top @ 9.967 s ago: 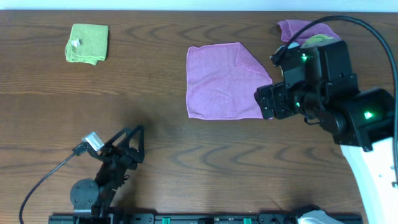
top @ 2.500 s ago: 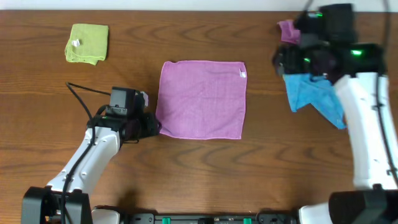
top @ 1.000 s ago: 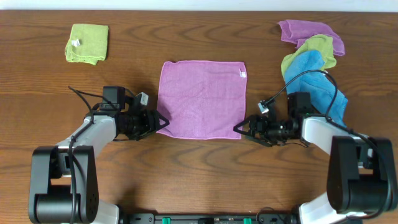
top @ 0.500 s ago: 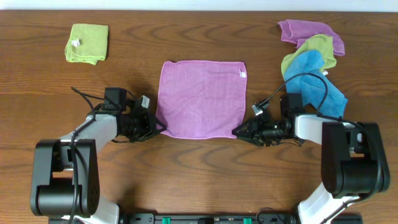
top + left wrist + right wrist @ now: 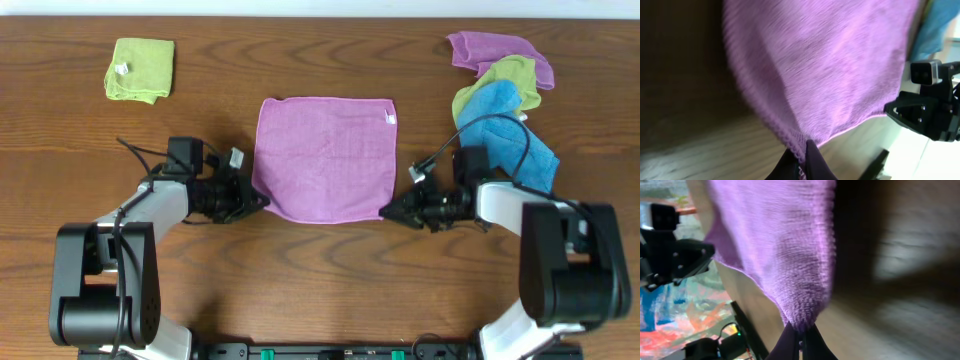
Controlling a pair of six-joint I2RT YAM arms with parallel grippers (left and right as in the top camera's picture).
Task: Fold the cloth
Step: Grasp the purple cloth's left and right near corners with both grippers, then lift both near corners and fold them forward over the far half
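The robot's left gripper will release the cloth's near corner on its far corner (image 5: 271, 102) toward the folded lime-green cloth.
The cloth (image 5: 324, 158), a pinkish-purple square towel, lies flat in the middle of the table. My left gripper (image 5: 258, 203) is shut on its near left corner, and my right gripper (image 5: 386, 212) is shut on its near right corner. In the left wrist view the cloth (image 5: 830, 70) fills only part of the frame, with bare table beside it, and its hemmed corner is pinched in the left gripper (image 5: 803, 161). The right wrist view shows the nubbly cloth (image 5: 785, 250) narrowing to a corner clamped in the right gripper (image 5: 800, 336). Both corners sit a little raised off the wood.
A folded lime-green cloth (image 5: 140, 69) lies at the far left. At the far right is a pile: a purple cloth (image 5: 497, 50), a lime-green cloth (image 5: 497, 78) and a bright blue cloth (image 5: 510, 125) just behind my right arm. The table's near edge lies below both arms.
Both grippers have moved inward onto the cloth's near corners and closed on them. The near corners have pulled in slightly.
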